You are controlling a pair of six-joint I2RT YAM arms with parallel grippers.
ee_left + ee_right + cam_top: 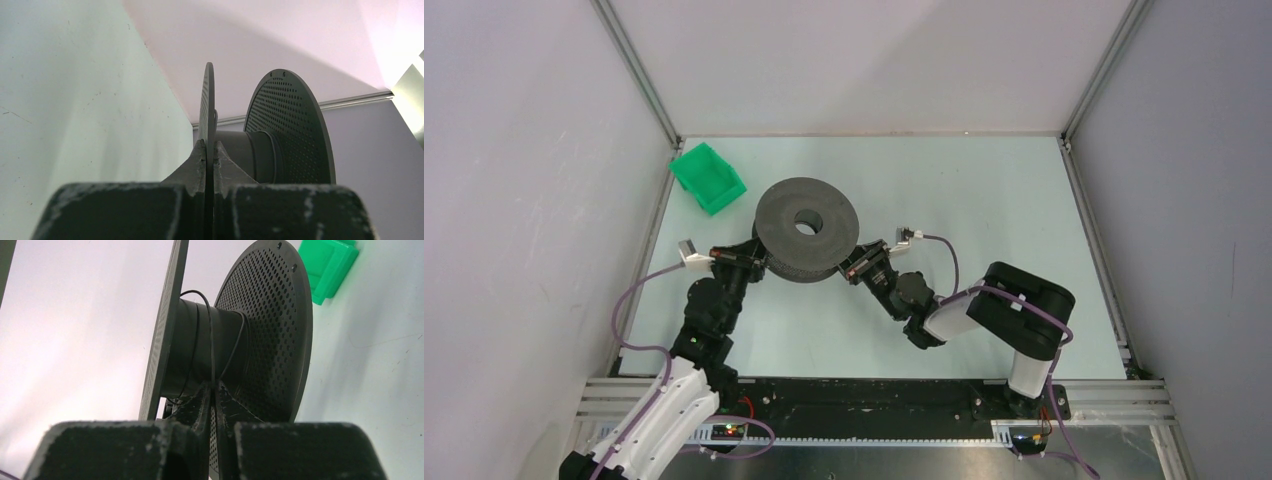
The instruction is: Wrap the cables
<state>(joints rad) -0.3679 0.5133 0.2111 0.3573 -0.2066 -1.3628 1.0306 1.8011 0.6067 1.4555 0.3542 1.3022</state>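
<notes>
Next, my left gripper releases the dark grey spool on the table (843,257), to the left of my right gripper's fingers.
A dark grey spool (807,225) with perforated flanges is held up over the table's middle. My left gripper (759,258) is at its left side, shut on the thin edge of one flange (210,150). The spool's core (250,155) and other flange (292,125) show beyond the tips. My right gripper (849,268) is at the spool's right side, between the flanges. It is shut (213,387) on the thin black cable (212,340), which runs in a few loose turns round the core (190,350). The cable is too thin to make out in the top view.
A green plastic bin (709,178) stands at the back left, close to the spool; it also shows in the right wrist view (330,265). White walls with metal rails enclose the table on three sides.
</notes>
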